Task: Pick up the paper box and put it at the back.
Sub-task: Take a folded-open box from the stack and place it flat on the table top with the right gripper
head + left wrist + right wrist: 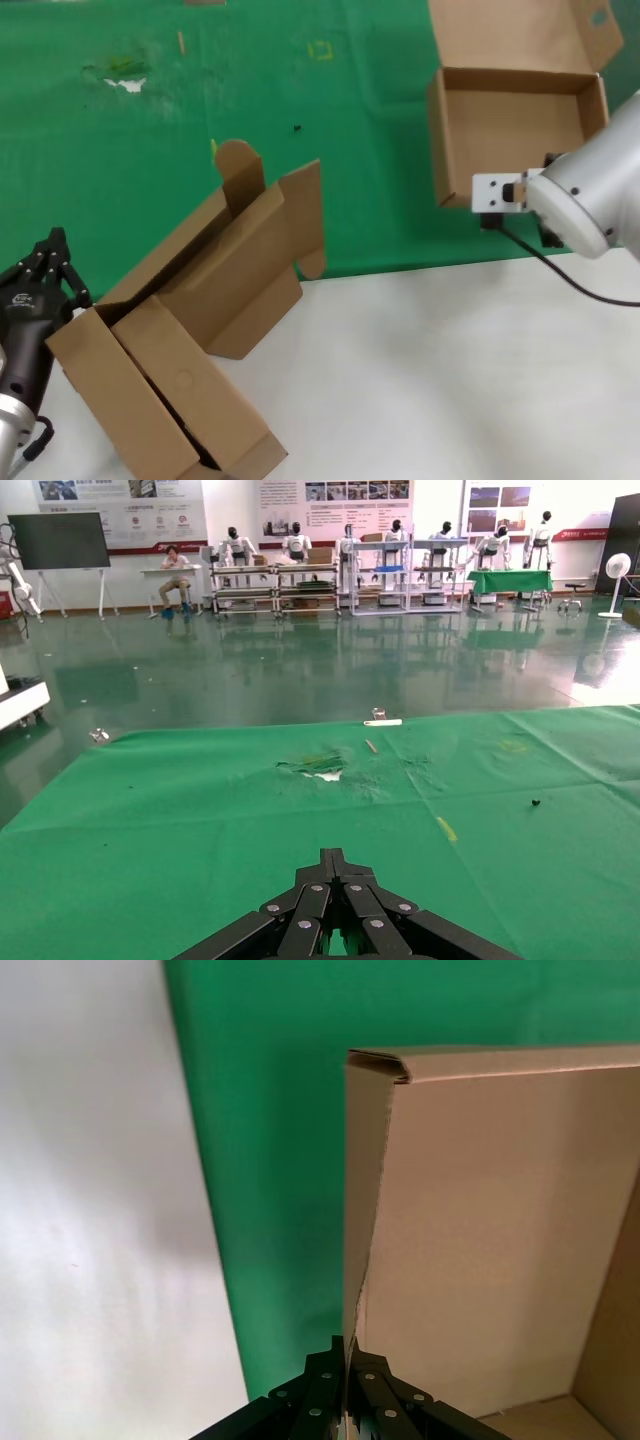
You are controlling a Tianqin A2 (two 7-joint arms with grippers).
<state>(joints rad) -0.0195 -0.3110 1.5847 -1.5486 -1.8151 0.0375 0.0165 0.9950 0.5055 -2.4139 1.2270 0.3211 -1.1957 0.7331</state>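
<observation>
My right gripper will release the paper box on the green cloth's front edge (445,206), there beside the open box that has ear tabs.
The paper box (510,125) is an open brown cardboard mailer at the back right over the green cloth (150,150). Its lid stands up, with a small hole in the flap. My right gripper (547,160) is shut on the box's near side wall. In the right wrist view the jaws (349,1345) pinch the thin wall edge, with the box's inside (480,1240) beside them. I cannot tell whether the box rests on the cloth or hangs just above it. My left gripper (52,240) is shut and empty at the front left, shown in the left wrist view (335,855) over the cloth (200,820).
Two other brown cardboard boxes lie at the front left: one open with ear tabs (250,250), one on the white surface (150,400). The white surface (450,370) fills the front. A whitish scuff (128,84) marks the cloth at the back left.
</observation>
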